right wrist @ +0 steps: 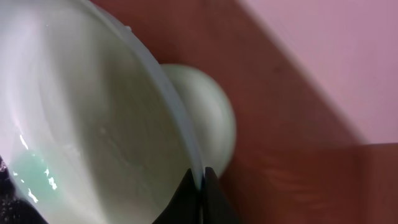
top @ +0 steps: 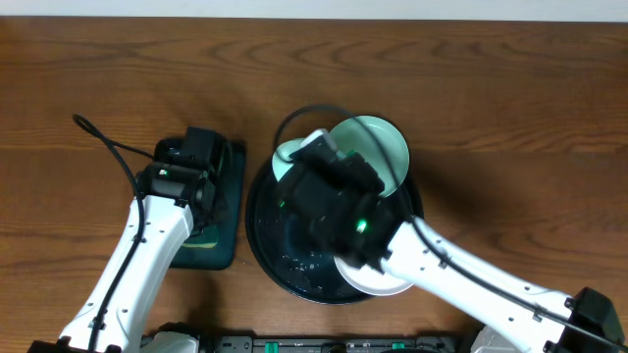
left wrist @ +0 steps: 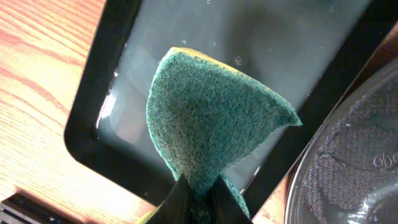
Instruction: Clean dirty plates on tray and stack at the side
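The pale mint-green plate, now tilted over the tray's far part, will be released by my right gripper on bare wood [top: 486, 147] next to the round black tray, on the opposite side from the sponge.
My right gripper [right wrist: 202, 179] is shut on the rim of a pale mint-green plate [right wrist: 93, 124] and holds it tilted over the far part of the round black tray [top: 263, 230]. The same plate shows in the overhead view [top: 381, 149]. A second mint-green plate [top: 287, 157] lies at the tray's far right rim; it also shows in the right wrist view [right wrist: 208, 118]. A white plate [top: 371, 282] lies at the tray's near edge, partly under my right arm. My left gripper [left wrist: 199, 196] is shut on a green sponge [left wrist: 211, 118].
The left gripper hangs over a small rectangular black tray [left wrist: 102, 81] holding shallow water, left of the round tray [left wrist: 348, 162]; it also shows in the overhead view [top: 218, 250]. Brown wood tabletop [top: 510, 118] lies all around.
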Controlling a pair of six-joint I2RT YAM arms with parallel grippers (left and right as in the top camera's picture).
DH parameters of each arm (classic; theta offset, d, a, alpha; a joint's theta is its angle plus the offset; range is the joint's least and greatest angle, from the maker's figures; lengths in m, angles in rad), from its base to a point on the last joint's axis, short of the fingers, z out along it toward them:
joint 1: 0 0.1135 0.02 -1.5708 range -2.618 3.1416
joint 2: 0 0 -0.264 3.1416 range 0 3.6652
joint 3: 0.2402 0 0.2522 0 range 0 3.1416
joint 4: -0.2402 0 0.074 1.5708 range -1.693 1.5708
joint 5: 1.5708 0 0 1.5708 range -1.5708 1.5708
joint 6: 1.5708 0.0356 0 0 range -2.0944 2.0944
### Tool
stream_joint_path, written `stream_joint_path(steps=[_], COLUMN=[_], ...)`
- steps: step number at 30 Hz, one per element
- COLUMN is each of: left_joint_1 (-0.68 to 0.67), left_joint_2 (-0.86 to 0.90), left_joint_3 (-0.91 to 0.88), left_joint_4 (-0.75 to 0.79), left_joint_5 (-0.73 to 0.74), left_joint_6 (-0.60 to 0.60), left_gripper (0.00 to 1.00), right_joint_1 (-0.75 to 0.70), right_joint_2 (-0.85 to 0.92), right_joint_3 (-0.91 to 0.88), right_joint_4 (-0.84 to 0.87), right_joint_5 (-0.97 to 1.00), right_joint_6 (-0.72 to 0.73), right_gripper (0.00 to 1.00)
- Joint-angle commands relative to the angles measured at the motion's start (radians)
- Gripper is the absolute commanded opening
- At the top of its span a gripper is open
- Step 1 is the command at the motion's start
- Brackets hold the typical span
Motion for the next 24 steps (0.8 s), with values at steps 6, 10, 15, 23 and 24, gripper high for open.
stream_joint_path(steps=[6, 10, 15, 23, 24], left_joint_1=[0.006, 0.006, 0.006, 0.006, 0.006], left_joint_2=[0.005, 0.005, 0.005, 0.005, 0.005], left_joint_3=[-0.003, -0.003, -0.003, -0.003, -0.003], left_joint_4=[0.001, 0.001, 0.001, 0.001, 0.001], left_joint_5=[-0.028, -0.028, -0.028, -0.028, -0.028], left_joint_6=[-0.013, -0.013, -0.013, -0.013, -0.013], left_gripper=[0.07, 0.07, 0.07, 0.07, 0.07], right_joint_1=[0.190, 0.238, 0.250, 0.261, 0.269], right_joint_2=[-0.008, -0.008, -0.008, -0.008, -0.008], right_joint_3=[0.033, 0.032, 0.032, 0.032, 0.032], right_joint_4=[0.000, 0.000, 0.000, 0.001, 0.001], right_joint_5=[0.539, 0.618, 0.644, 0.645, 0.639], right_joint_6=[-0.140, -0.200, -0.217, -0.257, -0.255], right_gripper=[0.01, 0.01, 0.01, 0.01, 0.01])
